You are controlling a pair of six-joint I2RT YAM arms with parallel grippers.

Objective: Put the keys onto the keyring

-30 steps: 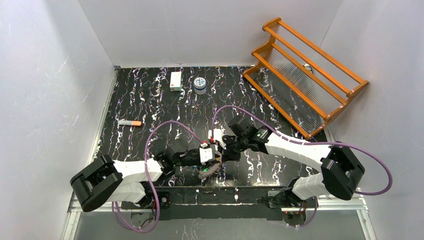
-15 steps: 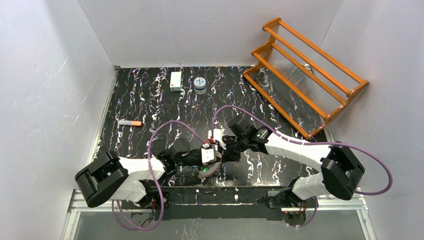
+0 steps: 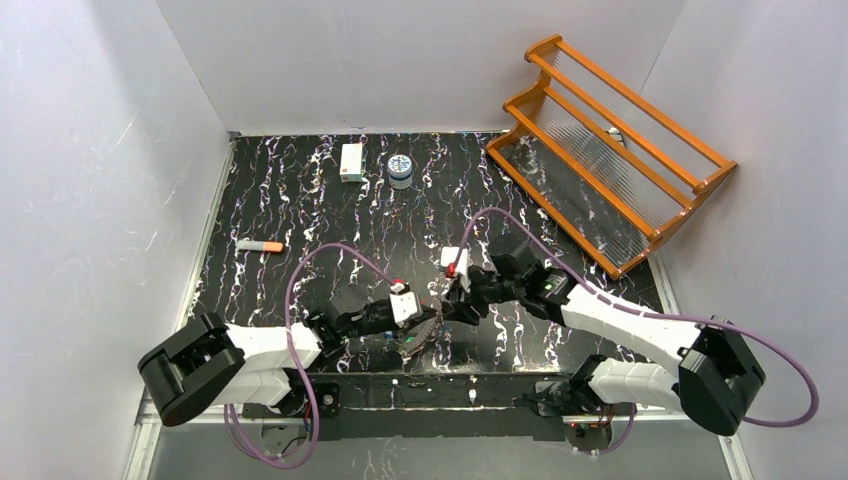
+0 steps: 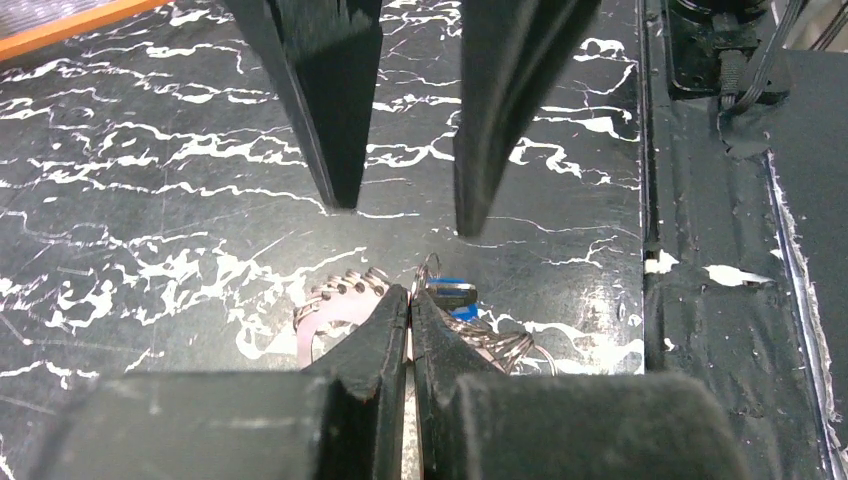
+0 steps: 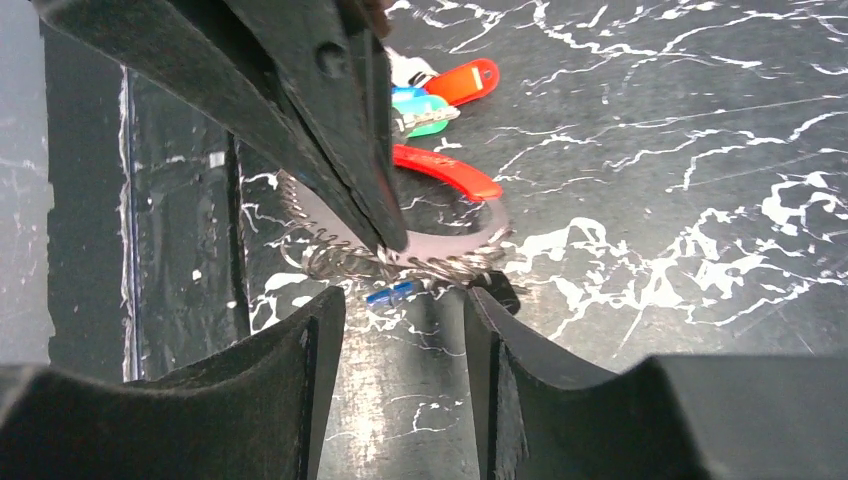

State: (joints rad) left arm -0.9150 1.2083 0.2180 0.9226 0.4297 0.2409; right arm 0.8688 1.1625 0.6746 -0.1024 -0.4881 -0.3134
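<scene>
The wire coil lies low against the blue-capped key, so the robot's left gripper needs to lift the bunch of keys clear before its right gripper closes on the keyring [image 4: 428, 267].
The keyring [image 4: 428, 268], a thin silver ring, sticks up at the tips of my left gripper [image 4: 411, 293], which is shut on it just above the table. A blue-capped key [image 4: 455, 296] and a pale pink tag with a wire coil [image 4: 330, 315] lie around those tips. In the right wrist view, red [image 5: 460, 82] and green [image 5: 425, 110] capped keys fan out behind the left fingers [image 5: 340, 130]. My right gripper [image 5: 405, 300] stands open close in front of the bunch [image 3: 412, 342], with nothing between its fingers. From above, the left gripper [image 3: 428, 322] and the right gripper [image 3: 455, 310] almost meet.
An orange wooden rack [image 3: 610, 150] leans at the back right. A white box [image 3: 351, 161] and a small round tin [image 3: 401, 170] stand at the back. An orange-tipped marker [image 3: 260, 245] lies at the left. The table's front edge [image 4: 650, 200] runs close by the bunch.
My right gripper has opened and drawn back to the right, away from the bunch. My left gripper has closed on the ring and stayed near the same spot.
</scene>
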